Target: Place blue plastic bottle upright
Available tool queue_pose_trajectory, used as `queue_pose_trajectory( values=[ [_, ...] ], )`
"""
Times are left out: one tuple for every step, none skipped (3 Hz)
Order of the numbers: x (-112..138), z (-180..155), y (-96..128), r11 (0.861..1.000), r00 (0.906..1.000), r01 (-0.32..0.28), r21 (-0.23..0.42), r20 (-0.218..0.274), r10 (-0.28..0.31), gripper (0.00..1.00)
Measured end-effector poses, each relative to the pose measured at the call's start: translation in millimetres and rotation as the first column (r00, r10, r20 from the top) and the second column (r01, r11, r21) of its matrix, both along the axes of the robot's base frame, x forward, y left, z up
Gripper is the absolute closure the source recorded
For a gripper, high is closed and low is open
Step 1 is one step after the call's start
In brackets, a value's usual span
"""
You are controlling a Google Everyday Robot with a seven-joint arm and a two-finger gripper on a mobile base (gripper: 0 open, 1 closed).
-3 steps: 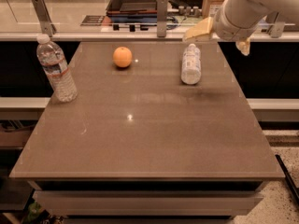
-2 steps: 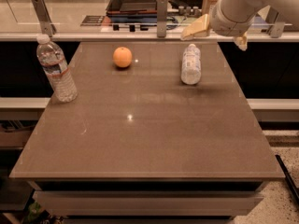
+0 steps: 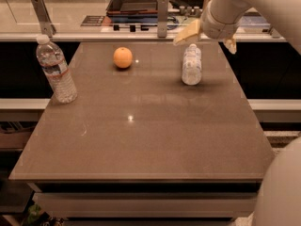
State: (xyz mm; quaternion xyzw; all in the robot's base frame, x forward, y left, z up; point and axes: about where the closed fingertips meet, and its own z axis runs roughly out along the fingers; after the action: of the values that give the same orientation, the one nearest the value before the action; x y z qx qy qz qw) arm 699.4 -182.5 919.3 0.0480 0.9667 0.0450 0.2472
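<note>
My gripper will next move down and close on the lying clear plastic bottle's cap end (image 3: pixel 193 51), so that the bottle's bottom stays free to be set upright.
The clear plastic bottle (image 3: pixel 192 66) lies on its side on the far right part of the brown table (image 3: pixel 141 140), with its white cap pointing away from the camera. My gripper (image 3: pixel 205 42) hovers just above and behind the bottle's cap end. It is open, with one yellowish finger (image 3: pixel 186 34) left of the cap and the other out to the right. Nothing is held between them, and they do not touch the bottle.
A taller clear bottle with a reddish label band (image 3: pixel 56 70) stands upright at the table's left edge. An orange (image 3: pixel 122 57) rests at the far middle. Behind the table runs a counter with a dark tray (image 3: pixel 136 1) and a metal post (image 3: pixel 162 15).
My gripper has shifted left, nearer over the lying bottle's cap end. The bottle, the orange and the tall bottle have not moved.
</note>
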Motion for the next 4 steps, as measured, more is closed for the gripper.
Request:
queue_pose_trajectory(
  values=[
    [8, -14, 9, 1.000, 0.9989, -0.020, -0.003, -0.042, 0.020, 0.00],
    [12, -23, 13, 0.999, 0.9966, -0.024, -0.021, -0.079, 0.022, 0.00],
    [15, -30, 15, 0.998, 0.9927, -0.018, -0.054, -0.120, 0.012, 0.00],
    [16, -38, 17, 0.997, 0.9864, -0.026, -0.079, -0.164, 0.012, 0.00]
  ],
)
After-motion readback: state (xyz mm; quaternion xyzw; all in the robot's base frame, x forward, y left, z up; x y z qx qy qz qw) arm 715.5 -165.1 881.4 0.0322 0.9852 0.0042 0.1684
